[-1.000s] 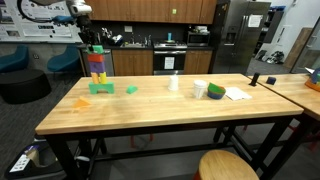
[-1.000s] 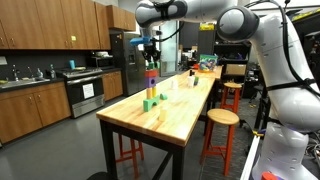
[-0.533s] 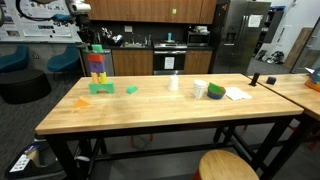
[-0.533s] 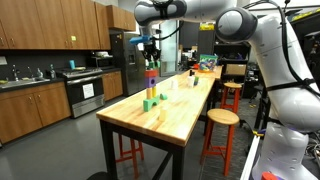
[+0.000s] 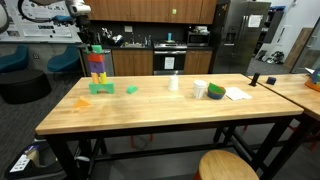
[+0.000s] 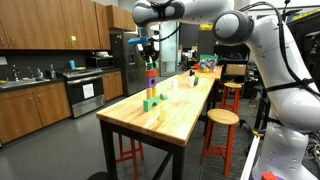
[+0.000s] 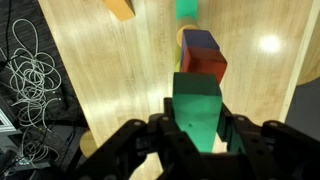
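Note:
The green block, now at the top of the tower, will be set free by my gripper, which is going to let it go on top of the tower of coloured blocks (image 5: 97,50) (image 7: 203,70).
A tower of coloured blocks (image 5: 97,70) stands on the wooden table (image 5: 160,110); it also shows in the other exterior view (image 6: 152,85). My gripper (image 7: 197,124) sits at the top of the tower, in both exterior views (image 5: 88,38) (image 6: 150,48). In the wrist view its fingers close on both sides of a green block (image 7: 197,105), directly over a red block (image 7: 205,66) and a purple block (image 7: 198,40) below. A loose orange block (image 5: 81,101) and a small green block (image 5: 132,89) lie on the table near the tower base.
A white cup (image 5: 174,83), small containers (image 5: 208,90) and a paper (image 5: 237,94) sit further along the table. A wooden stool (image 5: 228,165) stands at the table's near edge. Tangled cables (image 7: 30,70) lie on the floor beside the table.

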Motion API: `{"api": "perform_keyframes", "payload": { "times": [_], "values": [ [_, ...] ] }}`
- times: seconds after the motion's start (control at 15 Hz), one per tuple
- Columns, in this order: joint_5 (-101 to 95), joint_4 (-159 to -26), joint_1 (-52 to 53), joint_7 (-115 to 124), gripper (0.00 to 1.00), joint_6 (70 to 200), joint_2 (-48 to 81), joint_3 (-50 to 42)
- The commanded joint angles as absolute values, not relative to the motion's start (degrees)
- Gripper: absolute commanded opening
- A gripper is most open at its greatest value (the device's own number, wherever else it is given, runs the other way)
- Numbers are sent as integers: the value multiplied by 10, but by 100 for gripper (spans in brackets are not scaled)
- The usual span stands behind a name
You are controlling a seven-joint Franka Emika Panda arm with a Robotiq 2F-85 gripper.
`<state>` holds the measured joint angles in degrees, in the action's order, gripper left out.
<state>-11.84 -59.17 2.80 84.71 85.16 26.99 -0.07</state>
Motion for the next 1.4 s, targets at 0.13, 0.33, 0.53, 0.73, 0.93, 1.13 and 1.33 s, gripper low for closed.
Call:
{"api": "perform_keyframes", "payload": {
  "times": [0.13,0.33,0.53,0.73,0.93,1.13,1.33],
  "values": [
    [-122,-556,32,838,16,833,291,0],
    [-121,-551,32,838,16,833,296,-1],
    [-122,-543,32,837,16,830,302,-1],
    [-123,-533,33,836,16,826,309,-1],
    [-123,-522,34,834,16,820,316,-1],
    [-123,-512,35,831,16,816,322,-1],
    [-123,-503,35,828,16,812,327,-1]
  ]
}}
